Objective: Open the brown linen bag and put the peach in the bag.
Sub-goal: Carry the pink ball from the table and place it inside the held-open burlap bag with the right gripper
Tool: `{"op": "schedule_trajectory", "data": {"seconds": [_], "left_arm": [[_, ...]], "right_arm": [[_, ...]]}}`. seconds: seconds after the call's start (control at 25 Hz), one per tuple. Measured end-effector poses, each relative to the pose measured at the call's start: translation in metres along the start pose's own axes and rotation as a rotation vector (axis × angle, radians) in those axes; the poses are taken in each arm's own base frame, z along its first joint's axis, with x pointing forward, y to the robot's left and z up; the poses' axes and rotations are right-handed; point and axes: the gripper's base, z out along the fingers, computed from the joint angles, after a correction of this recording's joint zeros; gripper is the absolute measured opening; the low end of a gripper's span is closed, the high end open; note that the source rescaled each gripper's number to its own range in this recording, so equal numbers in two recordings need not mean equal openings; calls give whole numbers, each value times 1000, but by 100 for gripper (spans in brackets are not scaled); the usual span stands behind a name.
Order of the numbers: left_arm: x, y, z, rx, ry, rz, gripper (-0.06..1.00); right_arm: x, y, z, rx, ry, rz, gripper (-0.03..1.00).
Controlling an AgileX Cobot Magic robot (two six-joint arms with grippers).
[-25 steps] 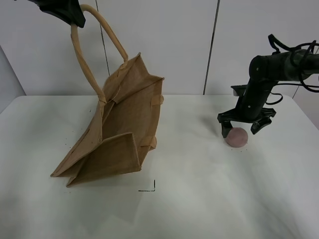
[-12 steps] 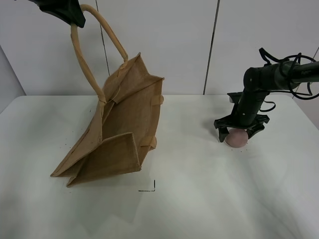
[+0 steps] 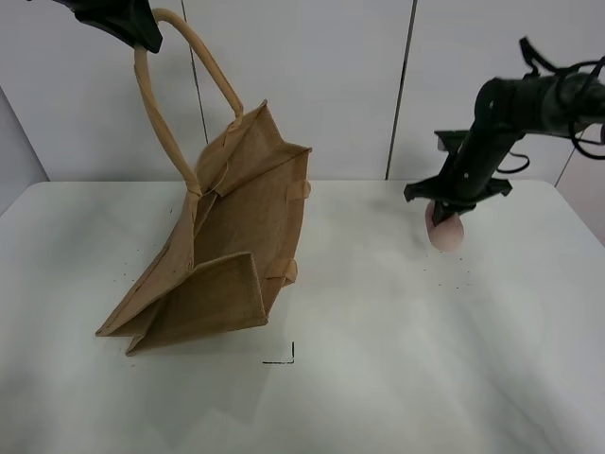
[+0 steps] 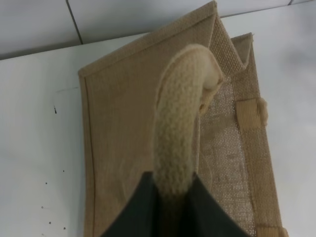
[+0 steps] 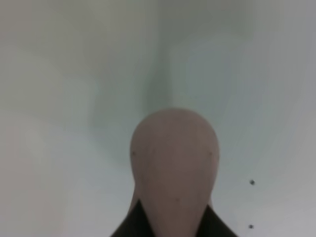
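Next, my right gripper lets go of the peach once it is in the brown linen bag [image 3: 216, 237], just behind the front flap of the bag.
The brown linen bag [image 3: 227, 255] stands tilted on the white table at the left, its mouth open toward the right. My left gripper [image 3: 142, 36] is shut on one of its tan loop handles [image 4: 180, 143] and holds it high above the bag. The pink peach [image 3: 446, 230] hangs above the table at the right, held in my right gripper [image 3: 442, 216], which is shut on it. In the right wrist view the peach [image 5: 174, 163] sits between the fingers, with blurred table below it.
The white table [image 3: 378, 378] carries a small black corner mark [image 3: 284, 357] in front of the bag. A white panelled wall [image 3: 321, 76] stands behind. The right arm [image 3: 510, 104] reaches in from the right edge.
My right gripper closed on the peach and lifted it off the table. The bag and my left gripper have not moved.
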Motion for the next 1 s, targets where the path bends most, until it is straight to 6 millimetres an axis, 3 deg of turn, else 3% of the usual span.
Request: {"op": "schedule_trajectory", "data": {"seconds": [0.24,0.44,0.64,0.76,1.0], "left_arm": [[0,0,-4,1,-9,0,0],[1,0,-11,2,-22,0,0],[1,1,-12,0,-24,1,0],[1,1,-12,0,-24,1,0],[1,1,-12,0,-24,2,0]], "right_arm": [[-32,31,-84,-265,-167,-22,0],[-45,61,-113,-477,-261,-31,0],[-41,116,-114,-549,-274,-148,0],[-32,160,-108,-584,-264,-254,0],[-16,230,-80,-617,-266,-371,0]]}}
